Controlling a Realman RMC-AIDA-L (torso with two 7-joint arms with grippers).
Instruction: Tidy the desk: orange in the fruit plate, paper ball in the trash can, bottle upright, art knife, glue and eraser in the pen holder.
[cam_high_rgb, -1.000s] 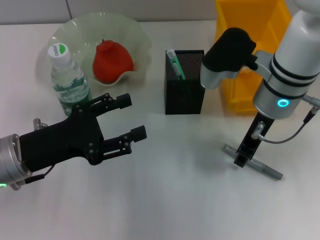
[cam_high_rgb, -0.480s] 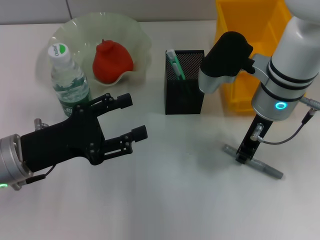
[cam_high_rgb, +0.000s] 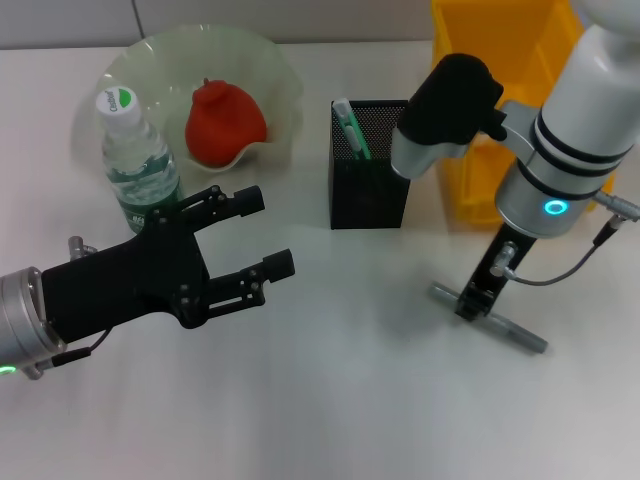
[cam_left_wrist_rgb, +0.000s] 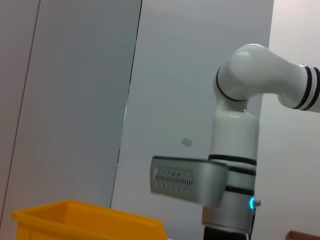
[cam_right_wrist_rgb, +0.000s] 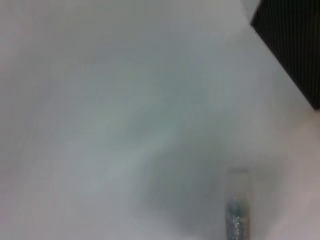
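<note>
The grey art knife will drop from my right gripper inside the pen holder (cam_high_rgb: 368, 130), beside the green and white stick.
My right gripper (cam_high_rgb: 470, 305) is shut on the grey art knife (cam_high_rgb: 510, 330), which lies level just over the table, right of the black mesh pen holder (cam_high_rgb: 368, 190). A green and white stick (cam_high_rgb: 350, 125), perhaps the glue, stands inside the holder. In the right wrist view one end of the art knife (cam_right_wrist_rgb: 235, 225) and a corner of the pen holder (cam_right_wrist_rgb: 295, 45) show. The orange (cam_high_rgb: 225, 122) sits in the pale green fruit plate (cam_high_rgb: 270, 60). In front of the plate the bottle (cam_high_rgb: 140, 160) stands upright. My left gripper (cam_high_rgb: 255, 238) hovers open beside it. Paper ball and eraser are out of view.
A yellow bin (cam_high_rgb: 500, 60) stands behind the right arm at the back right, and its rim (cam_left_wrist_rgb: 75, 215) also shows in the left wrist view. White tabletop stretches between the two grippers and toward the front edge.
My right gripper has shifted a little to the left, carrying the art knife with it. The left arm has stayed still.
</note>
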